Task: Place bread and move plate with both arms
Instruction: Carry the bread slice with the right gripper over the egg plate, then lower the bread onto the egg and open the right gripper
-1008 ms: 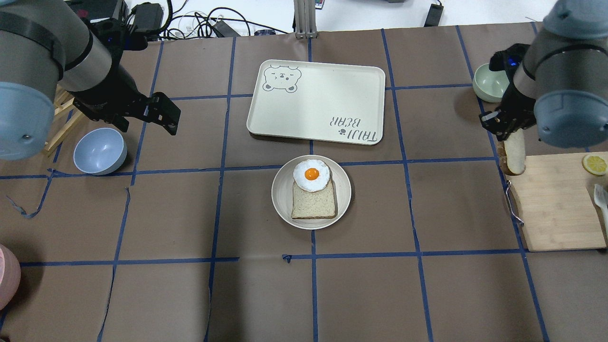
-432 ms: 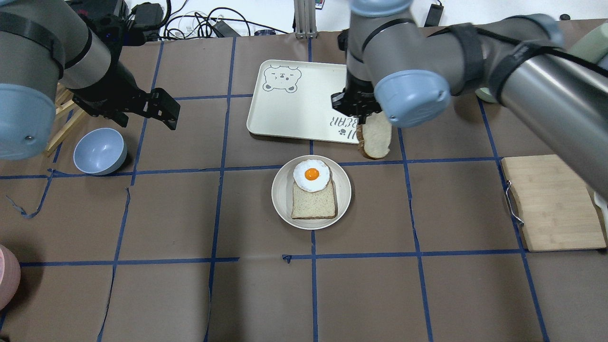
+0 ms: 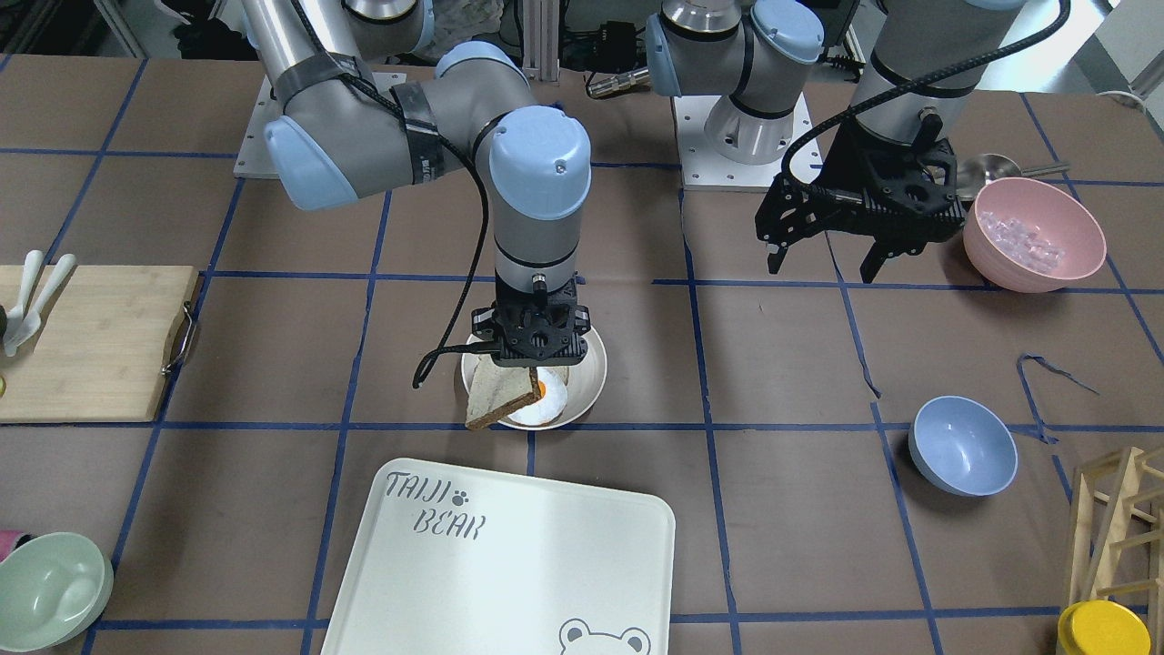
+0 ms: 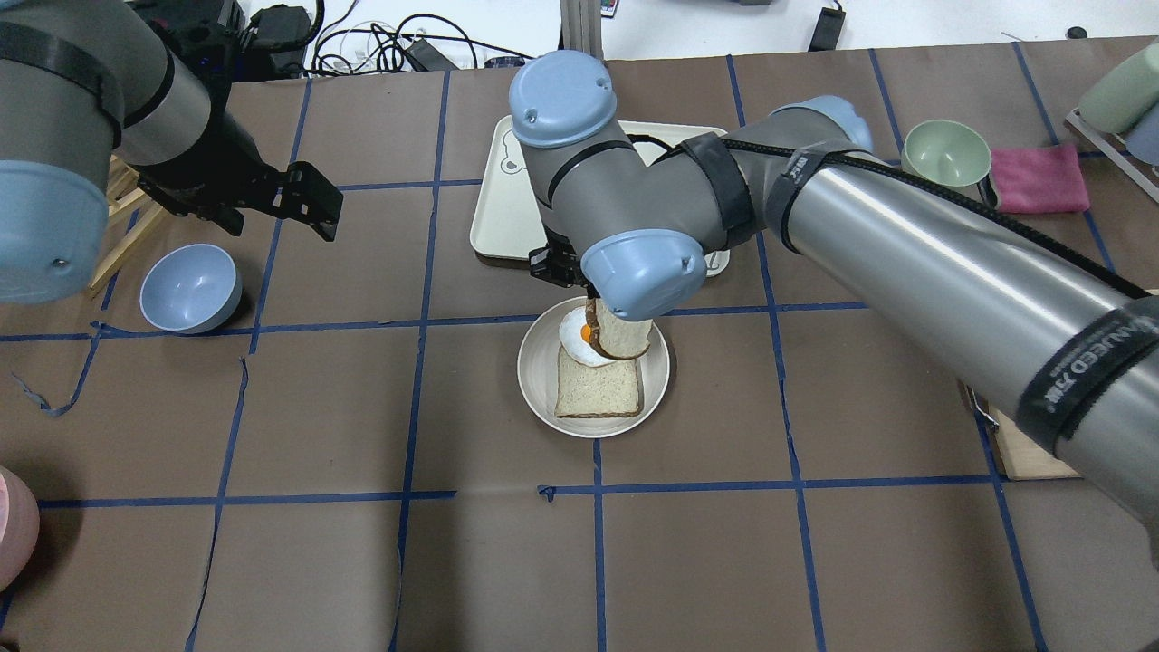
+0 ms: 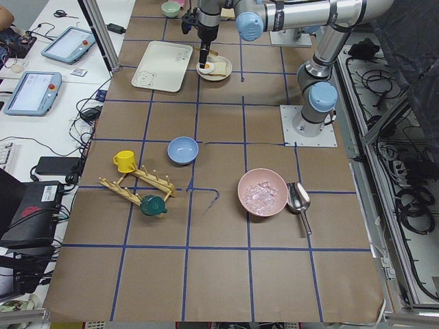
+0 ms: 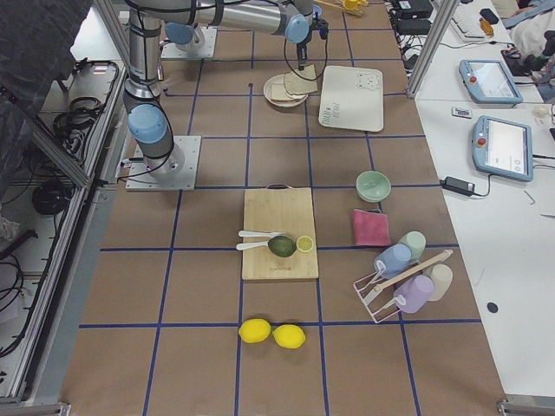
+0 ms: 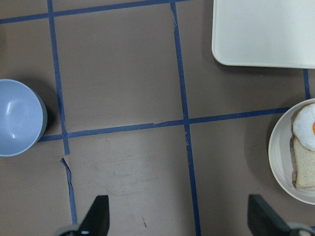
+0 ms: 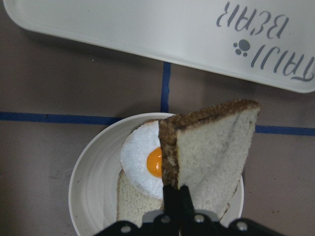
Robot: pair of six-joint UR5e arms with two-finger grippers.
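Next, my right gripper lets go of the bread on top of the fried egg and squarer slice (image 3: 528, 370) (image 8: 163, 194) on the cream plate.
My right gripper (image 3: 531, 362) is shut on the bread (image 4: 625, 337), a dark-crusted slice that hangs on edge. It holds the slice just above the cream plate (image 4: 541, 398). In the right wrist view the fingers (image 8: 171, 197) pinch the bread (image 8: 211, 152) at its lower edge, over the fried egg (image 8: 140, 157). The egg (image 4: 572, 344) lies on a squarer slice (image 4: 598, 391) on the plate (image 8: 83, 182). My left gripper (image 4: 312, 204) is open and empty, hovering far left of the plate; it also shows in the front view (image 3: 821, 264).
The bear-printed tray (image 4: 507, 217) lies just behind the plate. A blue bowl (image 4: 190, 288) sits at the left under my left arm, and a green bowl (image 4: 946, 154) at the far right. A cutting board (image 3: 91, 341), a pink bowl (image 3: 1032, 232) and a wooden rack (image 3: 1118, 518) stand further out.
My right arm has carried the bread from the cutting board at the right, past the tray's corner, to above the plate. The left arm has hardly moved.
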